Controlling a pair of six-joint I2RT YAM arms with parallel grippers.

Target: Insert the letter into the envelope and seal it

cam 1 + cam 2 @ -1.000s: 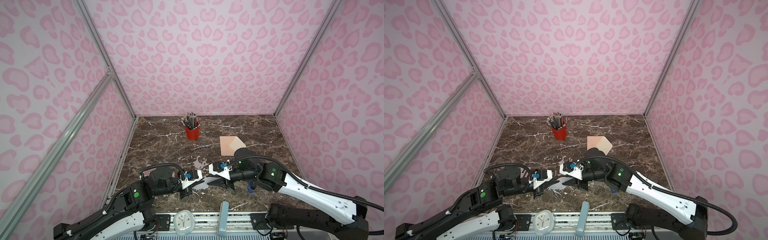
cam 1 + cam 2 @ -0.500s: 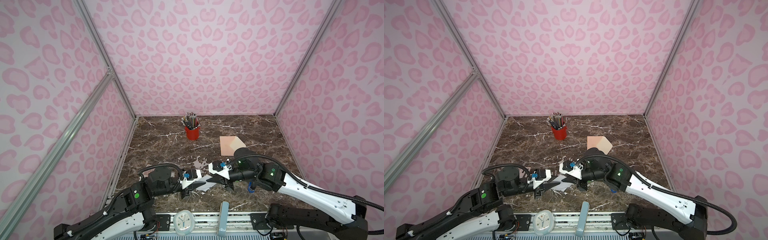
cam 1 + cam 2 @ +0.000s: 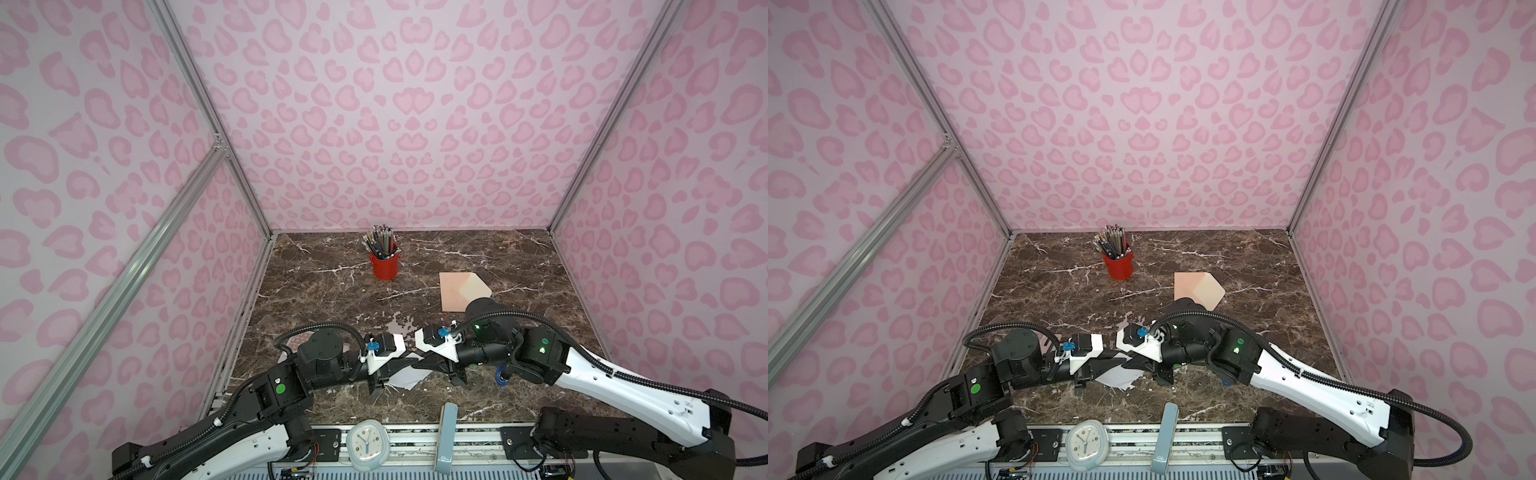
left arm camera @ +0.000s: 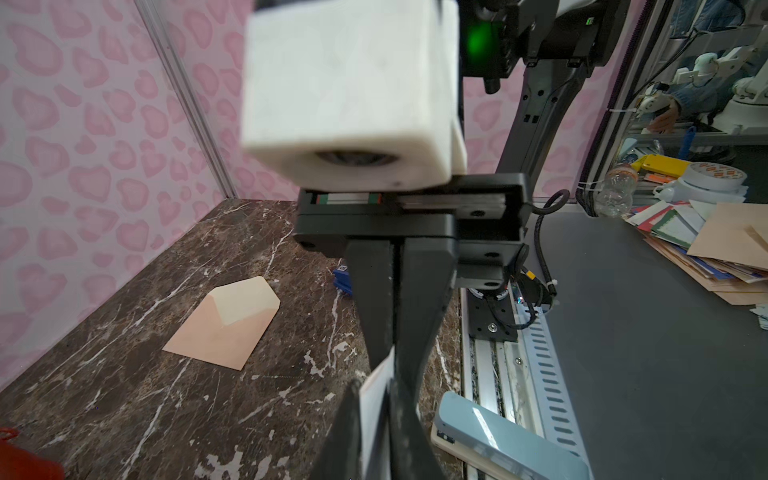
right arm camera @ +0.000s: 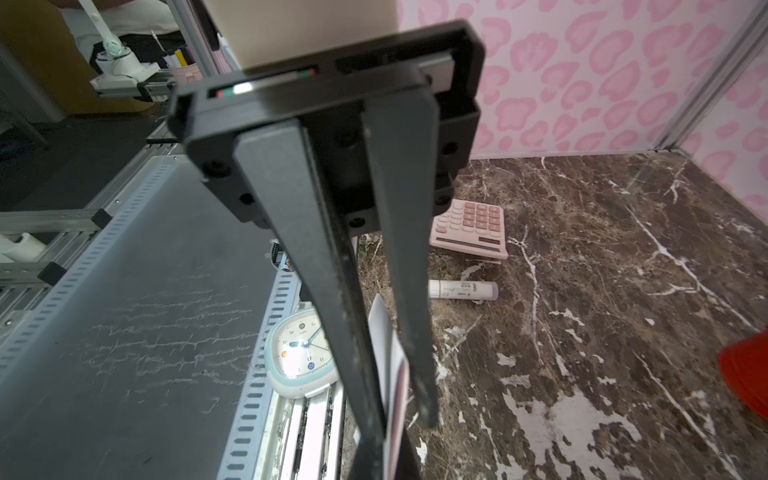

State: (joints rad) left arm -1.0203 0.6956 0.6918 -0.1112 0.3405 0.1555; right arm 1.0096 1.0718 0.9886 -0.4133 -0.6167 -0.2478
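Note:
The letter hangs slack under my grippers' meeting tips, so my left gripper should retake the letter's near edge (image 3: 392,384) and my right gripper draw away to straighten it.
The letter (image 3: 409,377) is a white sheet hanging just above the marble near the table's front middle, seen in both top views and again as the letter (image 3: 1116,377). My left gripper (image 3: 411,360) and right gripper (image 3: 420,365) meet tip to tip over it. In the left wrist view my left gripper (image 4: 376,432) is open around the letter (image 4: 374,411). In the right wrist view my right gripper (image 5: 386,465) is shut on the letter (image 5: 383,345). The peach envelope (image 3: 460,291) lies flat behind the right arm with its flap open, apart from both grippers.
A red cup of pencils (image 3: 384,264) stands at the back middle. A pink calculator (image 5: 471,228) and a white glue stick (image 5: 463,289) lie under the left arm. A clock (image 3: 366,442) and a blue-grey stapler (image 3: 446,436) sit on the front rail. Pink walls close three sides.
Both grippers have stayed tip to tip over the front of the table with the letter between them. My left arm has moved a little to the right, toward the right gripper.

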